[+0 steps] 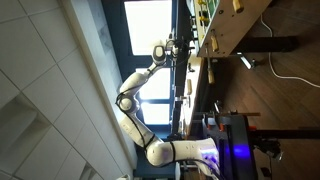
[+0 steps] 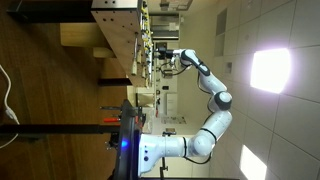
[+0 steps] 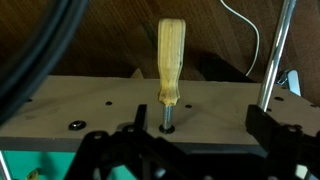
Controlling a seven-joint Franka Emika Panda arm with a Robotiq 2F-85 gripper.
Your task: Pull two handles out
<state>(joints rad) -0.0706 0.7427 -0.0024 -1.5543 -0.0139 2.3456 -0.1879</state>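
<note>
The orange-brown handle has a wooden part (image 1: 214,42) (image 3: 171,55) above its thin metal stem, and my gripper needs to close on that part.
In the wrist view one orange-brown wooden handle (image 3: 171,60) stands upright on a thin metal shaft set in a hole in the light wooden unit (image 3: 215,100). My gripper (image 3: 195,130) is open. Its two black fingers straddle the shaft's base without touching it, and the handle is nearer the left finger. In both exterior views the pictures are turned sideways, and the gripper (image 1: 178,50) (image 2: 160,58) is held against the edge of the wooden unit (image 1: 215,40) (image 2: 120,20). More wooden handles show on the unit in the exterior views.
A shiny metal rod (image 3: 275,50) rises just beside the right finger. A white cable (image 3: 240,30) (image 1: 290,70) lies on the brown floor behind the unit. Black frame bars (image 1: 270,45) support the unit. Thick black cable crosses the wrist view's left side (image 3: 30,60).
</note>
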